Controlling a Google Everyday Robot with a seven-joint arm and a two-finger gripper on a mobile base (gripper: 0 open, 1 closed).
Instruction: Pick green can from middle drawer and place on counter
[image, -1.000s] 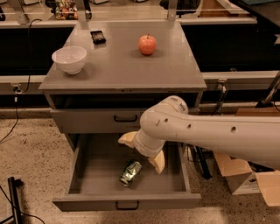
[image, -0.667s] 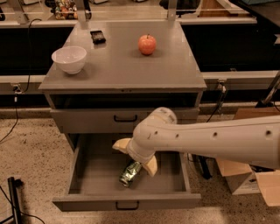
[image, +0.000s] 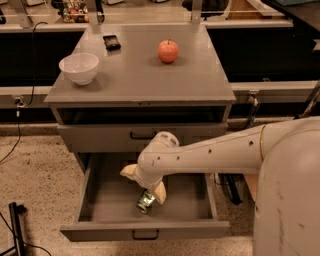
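My gripper will close on the green can's far half (image: 149, 197), so that the near end of the green can sticks out toward the drawer's handle.
The green can (image: 145, 201) lies on its side on the floor of the open middle drawer (image: 100, 207), near the middle front. My gripper (image: 144, 183) hangs inside the drawer just above the can. Its two cream fingers are spread open, one finger (image: 128, 171) to the upper left and the other beside the can's right end. The can is partly hidden by the gripper. The grey counter (image: 135, 75) is the cabinet's top, above the drawers.
On the counter stand a white bowl (image: 79, 67) at the left, a red apple (image: 168, 51) at the back middle and a small black object (image: 111, 42) at the back left. A closed drawer front (image: 140, 136) sits above the open drawer. My white arm crosses from the right.
My gripper has moved left and down into the drawer, from right of the can to directly over it. The can has not moved.
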